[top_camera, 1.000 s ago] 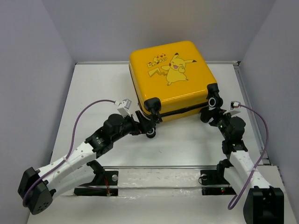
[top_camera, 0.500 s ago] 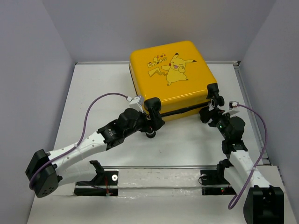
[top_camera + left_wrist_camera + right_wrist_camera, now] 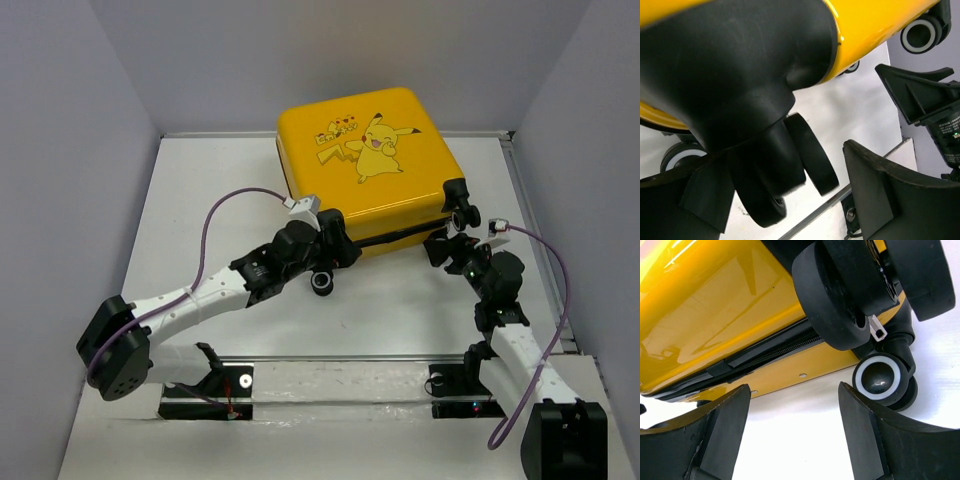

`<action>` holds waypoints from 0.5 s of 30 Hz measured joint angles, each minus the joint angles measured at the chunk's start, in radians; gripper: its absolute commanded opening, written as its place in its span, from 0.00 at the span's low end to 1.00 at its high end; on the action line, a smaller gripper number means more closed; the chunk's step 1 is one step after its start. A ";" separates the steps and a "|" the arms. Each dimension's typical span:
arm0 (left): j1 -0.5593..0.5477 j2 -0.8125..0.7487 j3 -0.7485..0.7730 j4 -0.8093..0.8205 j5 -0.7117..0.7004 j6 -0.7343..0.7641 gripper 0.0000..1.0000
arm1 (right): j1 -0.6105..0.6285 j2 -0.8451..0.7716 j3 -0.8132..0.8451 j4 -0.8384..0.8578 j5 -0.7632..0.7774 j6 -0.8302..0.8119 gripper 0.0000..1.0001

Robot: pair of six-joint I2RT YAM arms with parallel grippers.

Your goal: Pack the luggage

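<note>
The black twin caster crowds the zip seam in front of my open right gripper, so next my right gripper turns toward the corner of the luggage and grabs the metal zip pull (image 3: 877,330).
The luggage (image 3: 365,165), a yellow hard-shell case with a cartoon print, lies flat and zipped shut at the back of the table, its casters facing me. My left gripper (image 3: 335,240) is open at the near-left corner. In the left wrist view its fingers (image 3: 875,190) stand either side of the black twin caster (image 3: 790,165) without closing on it, under the yellow shell (image 3: 875,25). My right gripper (image 3: 445,245) is open just short of the near-right corner. The right wrist view has the zip seam (image 3: 770,352) ahead, a black-and-white caster (image 3: 882,377) to the right, and nothing between the jaws (image 3: 793,390).
A lower caster (image 3: 321,283) of the case rests on the white table below my left gripper. A metal rail (image 3: 350,358) crosses the near edge between the arm bases. Grey walls close in the left, back and right, with a raised lip (image 3: 520,190) along the right.
My left arm has reached forward and to the right, bringing its open jaws up around the case's near-left caster. The right gripper has edged slightly closer to the near-right corner.
</note>
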 measured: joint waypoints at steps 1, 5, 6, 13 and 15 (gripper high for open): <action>0.000 0.000 0.000 0.006 -0.007 -0.007 0.85 | 0.000 -0.002 0.000 0.000 -0.001 0.001 0.77; 0.000 0.000 -0.006 0.061 -0.044 -0.035 0.77 | 0.000 -0.005 -0.001 0.001 -0.005 0.003 0.77; 0.000 0.000 -0.010 0.075 -0.052 -0.045 0.76 | 0.000 -0.005 -0.001 0.001 -0.007 0.003 0.77; 0.000 -0.003 -0.057 0.148 -0.096 -0.122 0.33 | 0.000 -0.004 -0.010 0.006 -0.016 0.003 0.78; 0.000 -0.009 -0.069 0.161 -0.102 -0.148 0.09 | 0.000 -0.004 -0.010 0.006 -0.016 0.003 0.78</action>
